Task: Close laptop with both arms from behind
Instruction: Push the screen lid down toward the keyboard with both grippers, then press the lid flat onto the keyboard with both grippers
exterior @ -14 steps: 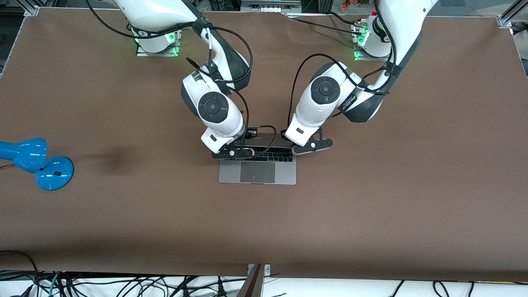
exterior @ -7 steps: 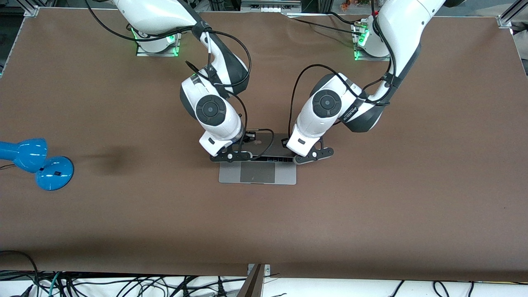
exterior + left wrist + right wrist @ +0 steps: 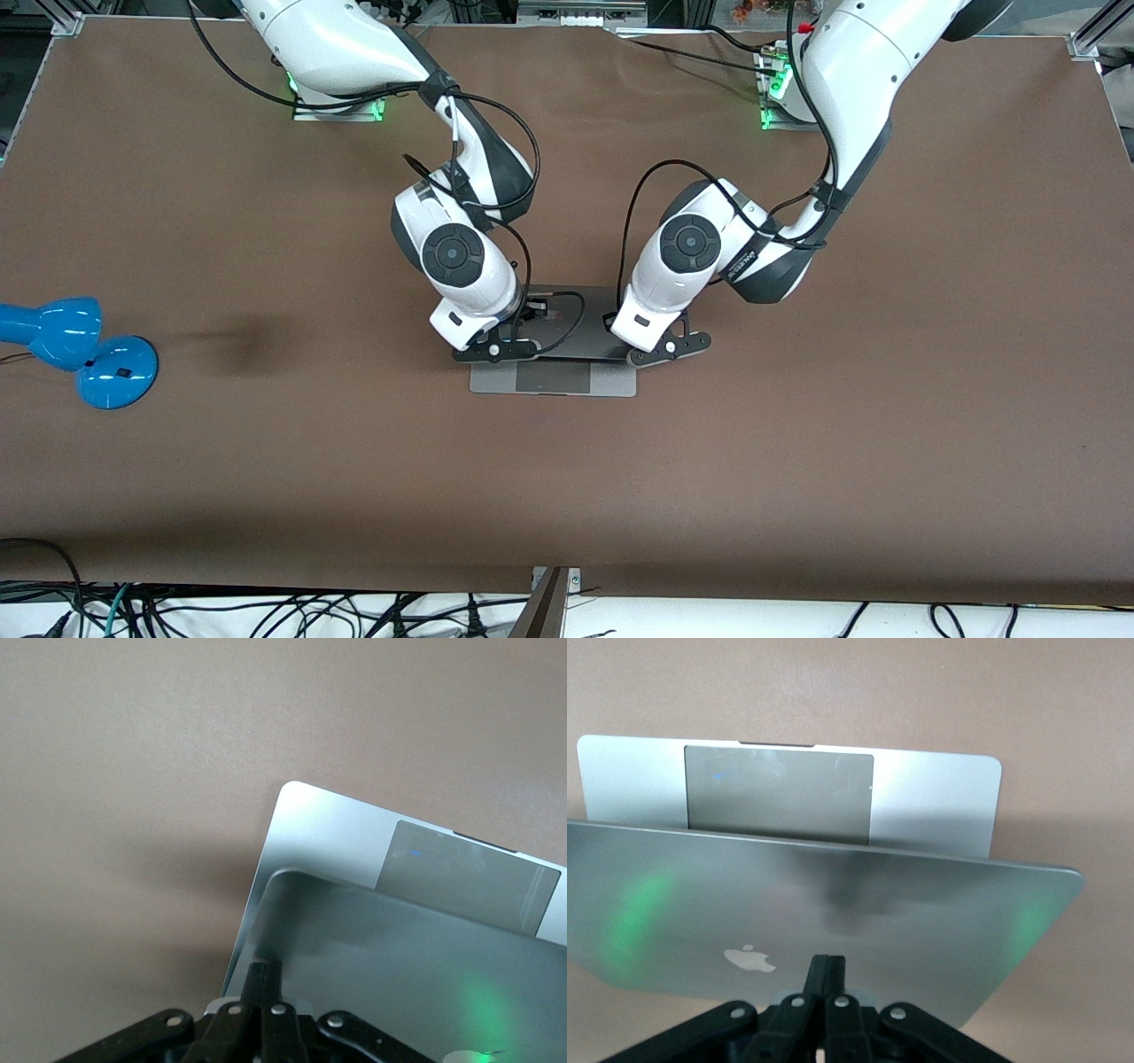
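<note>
Next, my left gripper lets go of the lid flat on the laptop's base (image 3: 555, 340), covering the palm rest and grey trackpad.
The silver-grey laptop (image 3: 554, 379) sits mid-table with its lid (image 3: 576, 332) tilted low over the base. The keyboard is hidden; only the palm rest and grey trackpad (image 3: 554, 376) show. My right gripper (image 3: 496, 348) is shut, and its closed fingertips (image 3: 827, 964) press on the lid's outer face beside the apple logo (image 3: 749, 958). My left gripper (image 3: 666, 347) is shut too, and its fingertips (image 3: 267, 973) rest on the lid (image 3: 399, 974) near its corner. The trackpad also shows in the left wrist view (image 3: 469, 873) and in the right wrist view (image 3: 780, 793), past the lid's edge.
A blue desk lamp (image 3: 80, 350) lies at the right arm's end of the table. The brown tabletop (image 3: 797, 461) stretches around the laptop. Cables hang at the table edge nearest the front camera (image 3: 266, 611).
Both grippers have moved down and toward the front camera, pushing the lid lower. The keyboard, visible a second ago, is now covered by the lid.
</note>
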Motion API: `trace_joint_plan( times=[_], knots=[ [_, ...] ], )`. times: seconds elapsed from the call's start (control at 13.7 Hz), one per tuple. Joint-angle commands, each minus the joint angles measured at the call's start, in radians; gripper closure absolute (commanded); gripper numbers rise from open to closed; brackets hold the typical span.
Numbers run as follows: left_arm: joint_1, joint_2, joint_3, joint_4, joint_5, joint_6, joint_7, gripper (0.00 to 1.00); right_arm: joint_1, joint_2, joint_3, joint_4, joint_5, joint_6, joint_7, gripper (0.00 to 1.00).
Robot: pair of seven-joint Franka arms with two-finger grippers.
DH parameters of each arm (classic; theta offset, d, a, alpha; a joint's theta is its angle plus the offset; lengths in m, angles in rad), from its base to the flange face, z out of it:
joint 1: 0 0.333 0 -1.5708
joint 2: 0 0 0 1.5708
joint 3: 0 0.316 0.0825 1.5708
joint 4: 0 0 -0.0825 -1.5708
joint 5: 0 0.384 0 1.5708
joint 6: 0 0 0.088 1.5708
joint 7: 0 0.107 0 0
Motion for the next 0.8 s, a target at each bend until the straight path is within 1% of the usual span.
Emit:
trace_joint_plan(
  times=[0.0, 0.36, 0.58, 0.73],
  knots=[
    [-0.026, 0.045, 0.011, 0.062, 0.045, -0.026, -0.041, 1.00, 0.000, 0.009, -0.005, -0.003, -0.017, 0.049, -0.020, 1.00],
    [-0.034, 0.094, 0.014, 0.106, 0.051, -0.026, -0.051, 1.00, -0.002, 0.047, -0.013, -0.003, -0.030, 0.101, -0.040, 1.00],
    [-0.056, 0.102, 0.048, 0.120, 0.051, -0.026, -0.051, 1.00, -0.002, 0.064, -0.015, -0.003, -0.031, 0.118, -0.039, 1.00],
    [-0.064, 0.134, 0.054, 0.151, 0.051, -0.028, -0.051, 1.00, -0.002, 0.070, -0.019, -0.003, -0.031, 0.127, -0.039, 1.00]
  ],
)
